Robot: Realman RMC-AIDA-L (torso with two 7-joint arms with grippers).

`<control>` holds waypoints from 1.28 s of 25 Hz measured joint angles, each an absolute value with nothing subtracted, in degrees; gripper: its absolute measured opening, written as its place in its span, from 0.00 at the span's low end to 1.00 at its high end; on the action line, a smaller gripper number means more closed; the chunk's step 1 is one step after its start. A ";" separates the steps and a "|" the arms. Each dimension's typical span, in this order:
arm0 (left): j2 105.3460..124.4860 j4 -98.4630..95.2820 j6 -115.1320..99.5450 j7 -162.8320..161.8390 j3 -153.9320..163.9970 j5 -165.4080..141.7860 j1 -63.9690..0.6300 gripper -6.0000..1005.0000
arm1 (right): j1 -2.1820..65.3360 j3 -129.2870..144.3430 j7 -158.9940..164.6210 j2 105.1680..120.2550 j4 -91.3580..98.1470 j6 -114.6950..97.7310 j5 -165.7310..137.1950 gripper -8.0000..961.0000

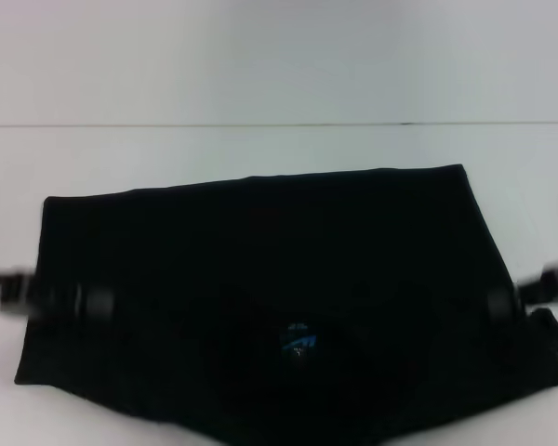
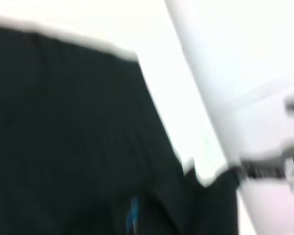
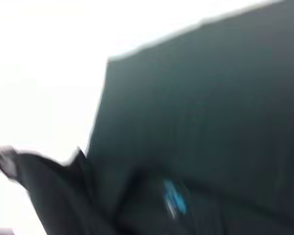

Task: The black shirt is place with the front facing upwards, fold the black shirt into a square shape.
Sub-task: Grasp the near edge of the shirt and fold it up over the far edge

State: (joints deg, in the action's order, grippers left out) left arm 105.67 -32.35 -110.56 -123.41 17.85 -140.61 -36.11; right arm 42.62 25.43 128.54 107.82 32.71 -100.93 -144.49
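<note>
Next, I let go of the black shirt's shoulder with my right gripper just past the shirt's far edge [image 1: 430,149], near the shirt's corner on that gripper's side.
The black shirt [image 1: 260,269] lies spread over the white table, its small blue neck label [image 1: 298,340] near the front edge. No lettering shows. My left gripper [image 1: 79,301] is at the shirt's left side, holding the cloth up. My right gripper [image 1: 502,304] is at the shirt's right side, beside a bunched sleeve [image 1: 547,339]. The left wrist view shows the shirt [image 2: 68,137], the label [image 2: 132,218] and the right arm [image 2: 264,171] farther off. The right wrist view shows the shirt [image 3: 206,117], the label [image 3: 174,197] and the left arm [image 3: 2,159] farther off.
The white table [image 1: 260,144] extends beyond the shirt to a back edge line with a pale wall [image 1: 279,56] behind. Bare table strips show left and right of the shirt.
</note>
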 joint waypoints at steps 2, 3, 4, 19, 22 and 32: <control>105.64 -32.08 -106.43 -125.09 13.20 -139.61 -36.43 0.06 | 42.08 22.24 130.00 106.70 30.50 -98.39 -140.28 0.11; 105.70 -31.78 -104.51 -125.67 11.67 -139.18 -36.46 0.06 | 41.69 21.10 130.54 106.50 29.62 -96.77 -138.12 0.11; 105.80 -31.09 -101.39 -126.43 9.69 -138.45 -36.44 0.06 | 41.26 20.20 130.98 106.45 28.90 -94.84 -135.83 0.11; 110.04 -23.83 -76.41 -121.92 4.68 -128.83 -34.92 0.06 | 39.64 18.35 123.81 112.82 22.14 -68.14 -119.06 0.13; 110.60 -23.65 -74.35 -121.16 4.60 -128.61 -35.12 0.06 | 40.78 19.08 122.36 113.53 22.09 -65.46 -118.91 0.13; 111.34 -23.50 -70.47 -118.70 5.23 -124.96 -35.80 0.06 | 43.87 19.27 120.13 115.01 22.06 -58.82 -118.50 0.15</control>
State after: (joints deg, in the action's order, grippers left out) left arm 111.33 -23.50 -70.47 -118.70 5.23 -124.96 -35.80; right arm 43.87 19.28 120.13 115.01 22.06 -58.82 -118.50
